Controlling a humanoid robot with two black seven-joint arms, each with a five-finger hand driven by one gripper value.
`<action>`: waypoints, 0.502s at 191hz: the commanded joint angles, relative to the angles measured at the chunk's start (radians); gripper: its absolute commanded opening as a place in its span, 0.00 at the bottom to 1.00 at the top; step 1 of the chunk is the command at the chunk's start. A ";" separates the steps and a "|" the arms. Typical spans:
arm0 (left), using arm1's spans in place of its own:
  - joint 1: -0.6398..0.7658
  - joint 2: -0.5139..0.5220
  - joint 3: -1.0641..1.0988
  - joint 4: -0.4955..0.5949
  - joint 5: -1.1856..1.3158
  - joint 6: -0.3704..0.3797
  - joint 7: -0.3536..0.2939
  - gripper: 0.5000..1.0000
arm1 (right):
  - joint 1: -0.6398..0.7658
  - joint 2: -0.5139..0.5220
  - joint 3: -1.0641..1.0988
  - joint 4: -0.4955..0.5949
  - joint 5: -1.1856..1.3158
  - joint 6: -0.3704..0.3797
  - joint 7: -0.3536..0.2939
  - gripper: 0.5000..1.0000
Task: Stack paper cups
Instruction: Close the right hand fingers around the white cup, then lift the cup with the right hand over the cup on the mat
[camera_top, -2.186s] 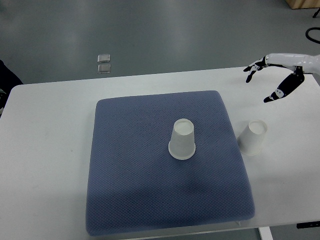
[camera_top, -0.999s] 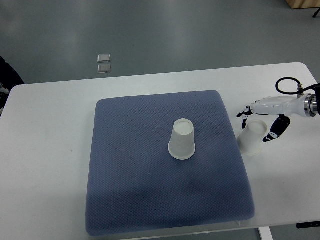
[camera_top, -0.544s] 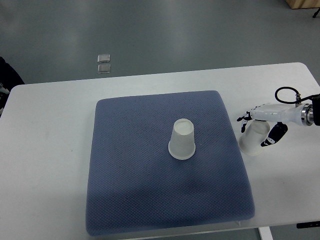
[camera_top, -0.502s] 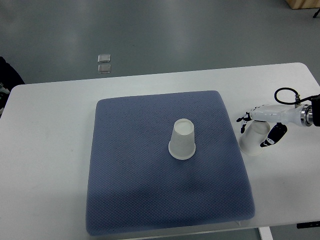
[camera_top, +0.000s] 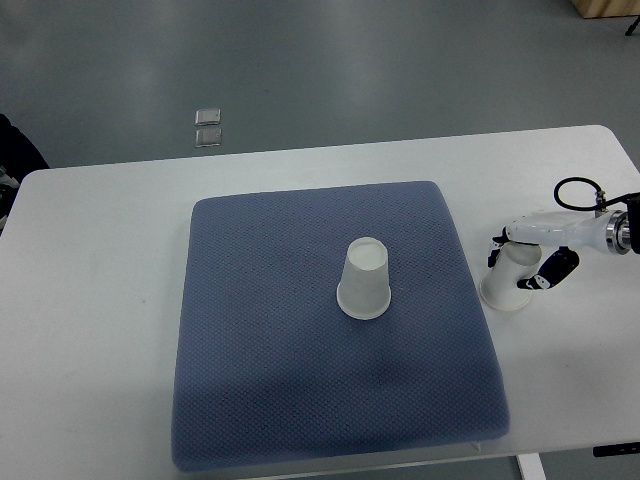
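The robot's right gripper will release its paper cup over the upside-down cup (camera_top: 372, 257) near the middle of the blue-grey mat.
Two white paper cups stand upside down. One cup (camera_top: 364, 280) sits near the middle of the blue-grey mat (camera_top: 270, 380). The other cup (camera_top: 506, 284) stands on the white table just right of the mat's edge. My right hand (camera_top: 525, 260) reaches in from the right edge and wraps over this cup's top, fingers on its far side and thumb on its near right side, closed on it. The cup's upper end shows between the fingers and thumb. The left arm does not show.
The white table (camera_top: 90, 300) carries the mat, with bare surface to the left and right of it. The table's right edge lies close behind my right wrist. Two small clear squares (camera_top: 208, 126) lie on the grey floor beyond the table.
My right hand came down from the table's far right corner onto the cup beside the mat, and its fingers closed around the cup. Both cups remain where they stood.
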 joint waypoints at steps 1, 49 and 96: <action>0.000 0.000 0.000 0.000 0.000 -0.002 0.000 1.00 | 0.002 0.000 0.002 -0.004 0.000 0.000 0.000 0.21; 0.000 0.000 0.000 0.000 0.000 0.000 -0.001 1.00 | 0.028 0.002 0.012 -0.004 0.008 0.005 0.000 0.21; 0.000 0.000 0.000 0.000 0.000 0.000 -0.001 1.00 | 0.125 -0.011 0.012 0.013 0.018 0.025 0.001 0.22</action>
